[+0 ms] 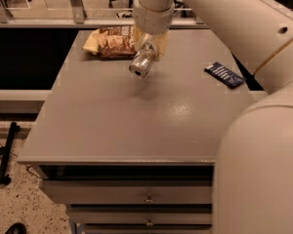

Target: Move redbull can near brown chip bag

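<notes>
My gripper should release the redbull can on the grey table point(144, 53), right up against the front corner of the brown chip bag. The can now hangs above the table.
The redbull can point(141, 62) is held on its side above the table, its shiny round end facing the camera. My gripper point(149, 44) is shut on the can, its pale fingers point(160, 44) on either side of it. The brown chip bag point(111, 41) lies at the far left of the grey table point(136, 116), just left of and behind the can. The can hangs in the air close to the bag's right end, casting a shadow on the table below.
A flat dark blue packet point(224, 74) lies near the table's right edge. My large white arm point(244, 28) crosses the upper right and fills the lower right corner. Drawers point(146, 199) sit below the table front. A railing runs behind the table.
</notes>
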You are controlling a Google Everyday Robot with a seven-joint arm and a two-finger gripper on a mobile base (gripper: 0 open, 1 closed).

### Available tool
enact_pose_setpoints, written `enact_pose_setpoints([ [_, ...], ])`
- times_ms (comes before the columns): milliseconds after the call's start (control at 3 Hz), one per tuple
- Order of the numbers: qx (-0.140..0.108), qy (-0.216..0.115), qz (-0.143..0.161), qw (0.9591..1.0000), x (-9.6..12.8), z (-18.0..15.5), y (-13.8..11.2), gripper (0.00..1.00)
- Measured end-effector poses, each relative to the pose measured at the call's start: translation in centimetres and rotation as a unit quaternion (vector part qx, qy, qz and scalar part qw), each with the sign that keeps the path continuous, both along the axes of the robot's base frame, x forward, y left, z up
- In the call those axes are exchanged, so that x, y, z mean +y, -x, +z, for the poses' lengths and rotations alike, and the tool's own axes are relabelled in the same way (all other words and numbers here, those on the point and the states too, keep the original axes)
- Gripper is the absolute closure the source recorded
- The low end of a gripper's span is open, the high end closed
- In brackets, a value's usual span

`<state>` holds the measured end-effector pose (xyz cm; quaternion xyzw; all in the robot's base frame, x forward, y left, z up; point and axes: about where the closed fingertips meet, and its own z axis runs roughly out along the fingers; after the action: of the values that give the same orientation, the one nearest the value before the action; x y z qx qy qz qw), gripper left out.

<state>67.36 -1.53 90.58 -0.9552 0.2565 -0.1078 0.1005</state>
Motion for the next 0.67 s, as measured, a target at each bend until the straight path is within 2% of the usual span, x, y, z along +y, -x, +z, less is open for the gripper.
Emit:
enact_pose_setpoints([
  [333, 0.004, -0.058, -0.071, 0.9958, -1.5, -2.0, -3.7, 1.0],
  [667, 0.002, -0.102, -0.13, 0.9863, -2.7, -4.4, -6.1, 1.0],
])
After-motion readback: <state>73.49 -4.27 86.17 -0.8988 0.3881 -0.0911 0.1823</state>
